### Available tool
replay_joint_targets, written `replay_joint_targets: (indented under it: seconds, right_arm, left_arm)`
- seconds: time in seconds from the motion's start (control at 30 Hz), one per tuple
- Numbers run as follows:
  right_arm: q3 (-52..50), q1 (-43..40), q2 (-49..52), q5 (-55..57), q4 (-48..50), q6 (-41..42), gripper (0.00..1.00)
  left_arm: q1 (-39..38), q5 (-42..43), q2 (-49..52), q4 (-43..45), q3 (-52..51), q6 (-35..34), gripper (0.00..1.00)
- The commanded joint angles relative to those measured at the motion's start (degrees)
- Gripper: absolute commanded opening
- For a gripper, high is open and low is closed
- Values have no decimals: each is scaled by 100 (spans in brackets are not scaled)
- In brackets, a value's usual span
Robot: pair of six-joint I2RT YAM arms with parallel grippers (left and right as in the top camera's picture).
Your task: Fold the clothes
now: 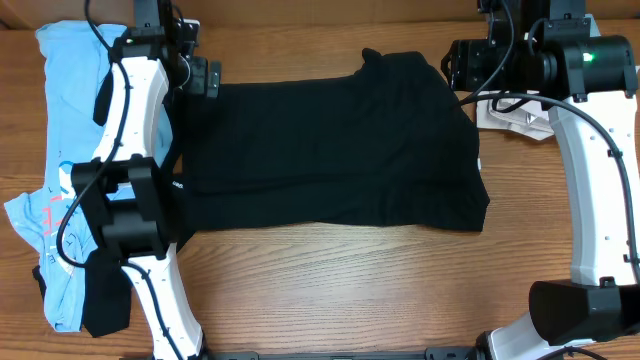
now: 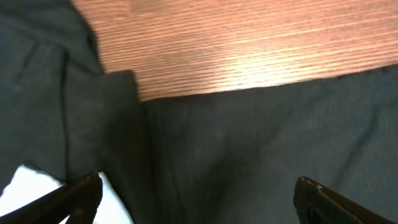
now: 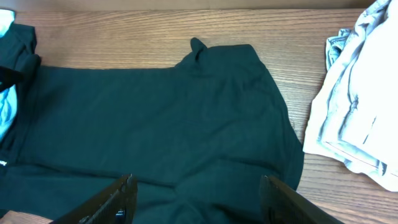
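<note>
The black T-shirt's far corner point(image 1: 198, 97) point(image 2: 163, 118), the one beside the light-blue printed tee, is the next spot my left gripper should close on.
The clothes at hand are a large black T-shirt point(image 1: 330, 150), lying flat across the middle of the table as a wide folded rectangle. My left gripper point(image 1: 205, 78) hovers at its far left corner. In the left wrist view this gripper point(image 2: 199, 194) is open, its fingers point(image 2: 87, 194) wide apart over the black fabric point(image 2: 249, 143) with nothing between them. My right gripper point(image 1: 455, 65) is at the far right corner. In the right wrist view it point(image 3: 198, 191) is open above the shirt point(image 3: 155, 106) and holds nothing.
A light-blue printed tee point(image 1: 55, 70) lies along the table's left side under the left arm, with a black garment point(image 1: 100, 300) at its near end. A pale folded cloth point(image 1: 510, 115) point(image 3: 360, 106) sits at the far right. Bare wood runs along the near edge.
</note>
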Motion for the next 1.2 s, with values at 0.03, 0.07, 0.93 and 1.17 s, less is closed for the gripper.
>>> replay_joint_targets:
  seconds: [0.03,0.07,0.93,1.17]
  right_arm:
    - [116,17,116,103,-55,-39,66]
    - [116,17,138,103,-74,-42,66]
    - [116,17,223,103,-223,-42,65]
    - [116,17,225,103,-219,-42,65]
  left_arm:
    - [-66,195,133,251,138,367,99]
    - [-66,192,195,297,138,372,99]
    - [-94,55,1134,1193,136,-4,97]
    - [-85,20,1279,1384,133,-116,96]
